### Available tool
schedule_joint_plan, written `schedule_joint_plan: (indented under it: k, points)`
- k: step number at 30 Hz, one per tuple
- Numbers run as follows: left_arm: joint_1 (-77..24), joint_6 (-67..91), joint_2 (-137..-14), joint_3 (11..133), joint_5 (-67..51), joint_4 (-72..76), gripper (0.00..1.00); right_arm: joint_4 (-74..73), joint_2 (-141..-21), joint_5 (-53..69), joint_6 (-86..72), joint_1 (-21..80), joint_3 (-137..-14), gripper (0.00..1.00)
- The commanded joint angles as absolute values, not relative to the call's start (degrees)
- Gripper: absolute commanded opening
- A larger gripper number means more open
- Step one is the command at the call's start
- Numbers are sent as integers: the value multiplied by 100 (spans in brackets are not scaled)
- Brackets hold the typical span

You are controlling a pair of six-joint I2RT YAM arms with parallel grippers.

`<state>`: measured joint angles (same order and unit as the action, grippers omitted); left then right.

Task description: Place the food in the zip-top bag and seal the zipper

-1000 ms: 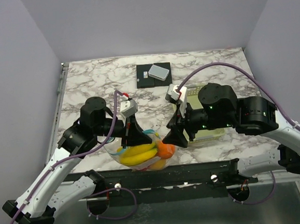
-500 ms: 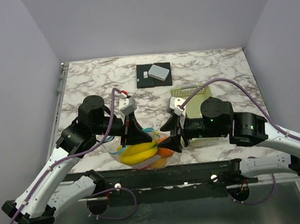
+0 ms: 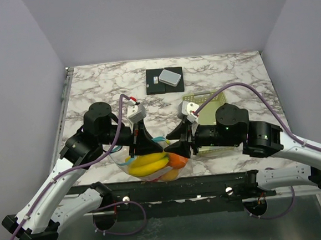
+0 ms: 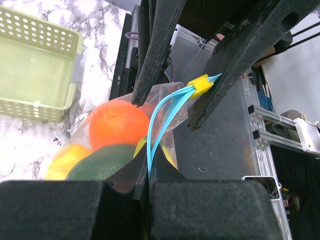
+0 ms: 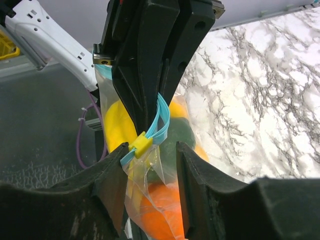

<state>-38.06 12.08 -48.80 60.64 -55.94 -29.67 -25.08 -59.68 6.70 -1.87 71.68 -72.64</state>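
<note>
The zipper is held by my left gripper short of the yellow slider, so my right gripper needs to pinch the zipper's tip while my left gripper takes the slider [image 4: 200, 86].
The zip-top bag [image 3: 153, 166] hangs at the table's near edge, with the food inside: bananas [image 3: 147, 162], an orange [image 4: 119, 125], a yellow fruit and a dark green fruit [image 4: 100, 162]. My left gripper [image 4: 145, 175] is shut on the light blue zipper [image 4: 160, 117], which is gathered into a loop. A yellow slider [image 5: 141, 145] sits at the zipper's other end. My right gripper [image 5: 150, 155] is open astride that end, and its left finger touches the slider. A gap remains on the other side of the slider.
The pale yellow-green basket [image 3: 214, 102] stands behind my right arm. A black pad with a grey box [image 3: 164, 79] lies at the back. A dark rail [image 3: 171, 186] runs along the near table edge under the bag.
My right gripper moved left to the bag's mouth and its jaws narrowed, so it now straddles the yellow slider. The left gripper kept its hold and barely moved.
</note>
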Motion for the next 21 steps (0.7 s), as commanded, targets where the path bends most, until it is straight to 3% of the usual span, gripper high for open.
schedule_joint_plan:
  k: [1,7,17,21]
  points:
    - [-3813,1271,-4782,6306,-5644,-2782,0,-2329,-5971,584,-208,7207,-7149,45]
    - [-3814,1329,-4741,6319,-5634,-2734,0,-2270,-5966,580,-306,7211,-7055,41]
    - [-3814,1369,-4703,6244,-5752,-2693,0,-2047,-5853,617,-343,7207,-7045,1]
    - [-3821,1380,-4648,6182,-5764,-2689,0,-1988,-5788,752,-334,7207,-7006,1]
